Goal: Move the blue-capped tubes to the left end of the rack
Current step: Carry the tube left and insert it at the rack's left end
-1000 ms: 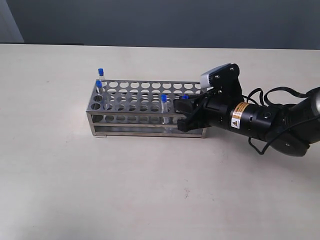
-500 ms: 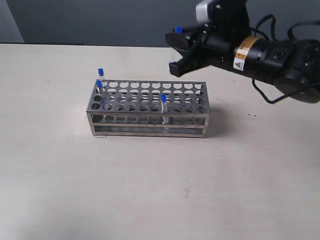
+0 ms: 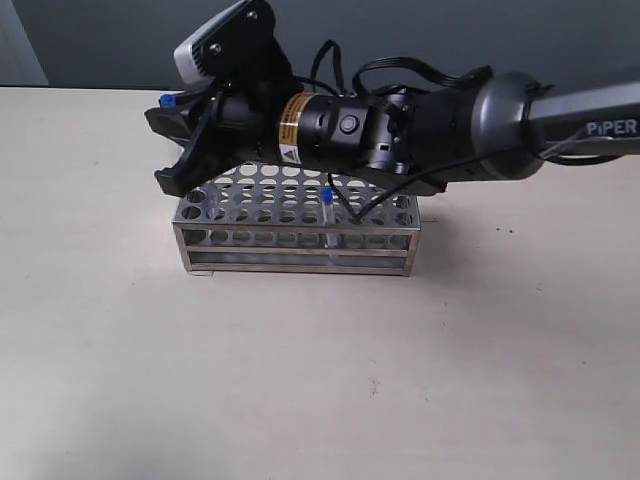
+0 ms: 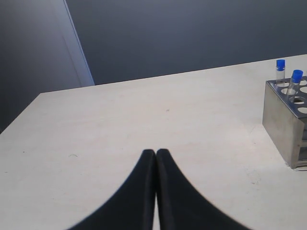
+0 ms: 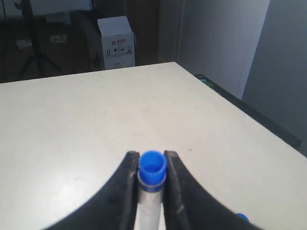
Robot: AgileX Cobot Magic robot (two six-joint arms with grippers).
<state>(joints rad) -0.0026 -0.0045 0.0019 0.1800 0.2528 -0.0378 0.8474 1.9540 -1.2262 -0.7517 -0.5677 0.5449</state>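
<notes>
Next, I put the blue-capped tube down in the steel rack's hole just behind the front corner one (image 3: 192,212), at the end of the rack beneath my right gripper.
The steel rack (image 3: 300,238) stands mid-table. My right gripper (image 3: 163,112) reaches across above its left end, shut on a blue-capped tube (image 3: 172,100). In the right wrist view the tube's cap (image 5: 152,167) sits between the two fingers of the right gripper (image 5: 152,160), and another blue cap (image 5: 242,218) peeks in at the frame's edge. A third tube (image 3: 327,212) stands in a front hole right of the middle. The arm hides the rack's left-end tubes in the exterior view. The left wrist view shows them (image 4: 280,67) (image 4: 296,79) in the rack's (image 4: 283,120) end holes. My left gripper (image 4: 156,152) is shut and empty, well away from the rack.
The pale tabletop (image 3: 300,380) stretches wide in front of the rack. Black cables (image 3: 340,70) loop over the right arm. A cardboard box (image 5: 115,43) stands on the floor beyond the table's far edge.
The right gripper lifted a tube out of the rack's right end, rose, and carried it leftward above the rack to the left end. The rack and the front tube stayed put.
</notes>
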